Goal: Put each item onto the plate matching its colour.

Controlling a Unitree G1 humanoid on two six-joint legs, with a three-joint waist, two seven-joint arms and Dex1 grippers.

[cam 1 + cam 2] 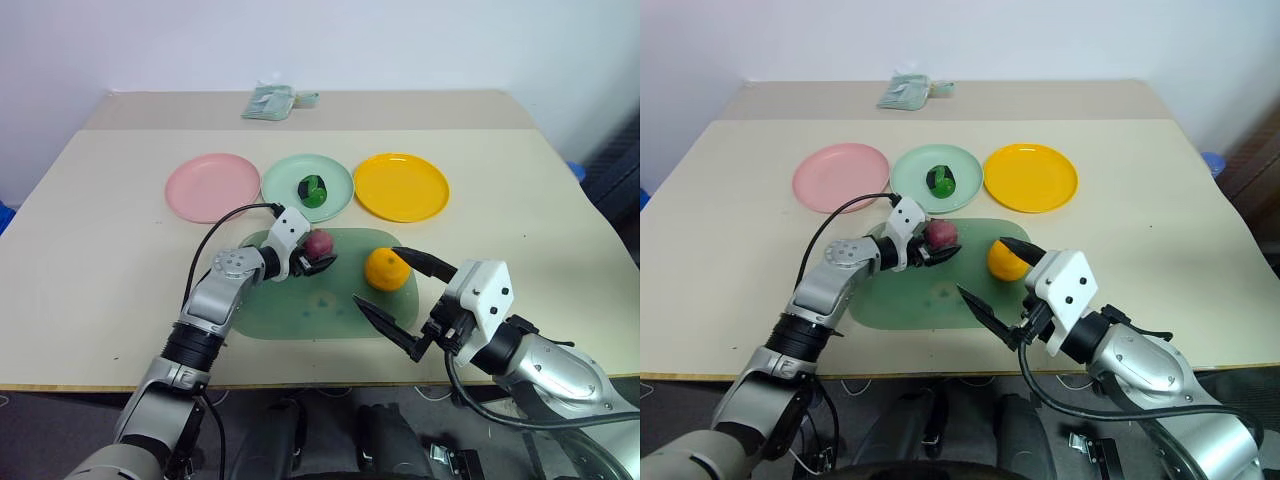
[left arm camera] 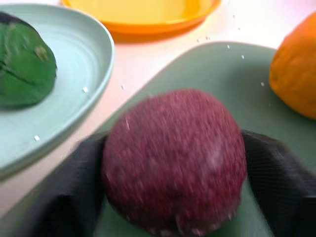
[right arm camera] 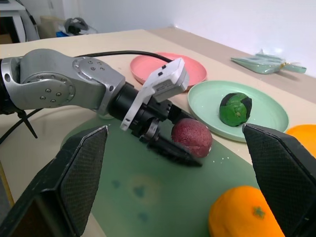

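Note:
I will let go of the plum-like fruit with my left gripper on the pink plate [image 1: 230,192], toward the side closest to the mint plate.
On the translucent green tray [image 1: 300,312] lies the dark red-purple plum-like fruit [image 1: 318,243]. My left gripper [image 1: 316,254] is shut on it, one black finger [image 2: 59,197] pressed to each side, and the fruit is still on the tray. To its right on the same tray sits the orange mandarin [image 1: 385,270]. My right gripper [image 1: 376,274] hangs open over the tray's near right part, with the mandarin between its spread fingers in the head views and untouched. The green and black lump [image 1: 313,189] rests on the mint plate [image 1: 285,185]. The pink plate [image 1: 212,186] and yellow plate [image 1: 401,186] are bare.
The three plates stand in a row behind the tray. A pale green packet [image 1: 270,102] lies at the table's far edge. Bare tabletop [image 1: 100,250] stretches to the left and right of the tray.

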